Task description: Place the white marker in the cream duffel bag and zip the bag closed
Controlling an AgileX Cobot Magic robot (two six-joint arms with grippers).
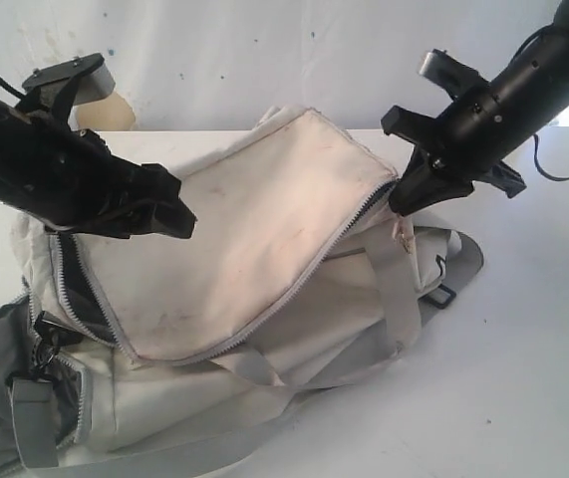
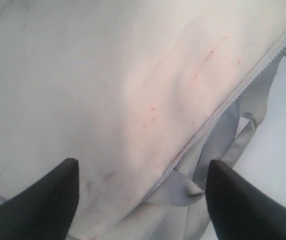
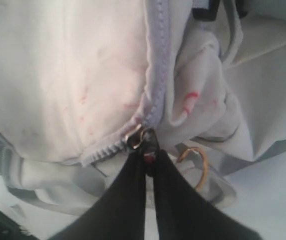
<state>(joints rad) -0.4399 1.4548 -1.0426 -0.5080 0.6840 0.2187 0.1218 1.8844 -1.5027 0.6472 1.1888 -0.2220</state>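
Next, my right gripper lets go of the zipper pull and grabs the bag flap's edge [image 3: 159, 30] to straighten the slanted cream duffel bag, as the zipper bows across it.
The cream duffel bag [image 1: 254, 239] lies across the table, its stained top flap [image 2: 107, 85] edged by a light grey zipper [image 1: 294, 289]. At the flap's far right corner my right gripper [image 1: 404, 199] is shut on the metal zipper pull [image 3: 138, 137]. Over the bag's left end, above the flap, my left gripper [image 1: 179, 214] hangs open with nothing between its fingers [image 2: 57, 200]. Dark grey lining [image 1: 90, 299] shows where the zipper gapes at the left. The white marker is out of view.
Grey webbing straps [image 1: 404, 289] with a black buckle [image 1: 441, 295] trail off the bag's right side. A second strap and clip [image 1: 40, 358] hang at the left. A brass ring [image 3: 198, 167] lies below the zipper pull. White table [image 1: 523, 378] extends to the right.
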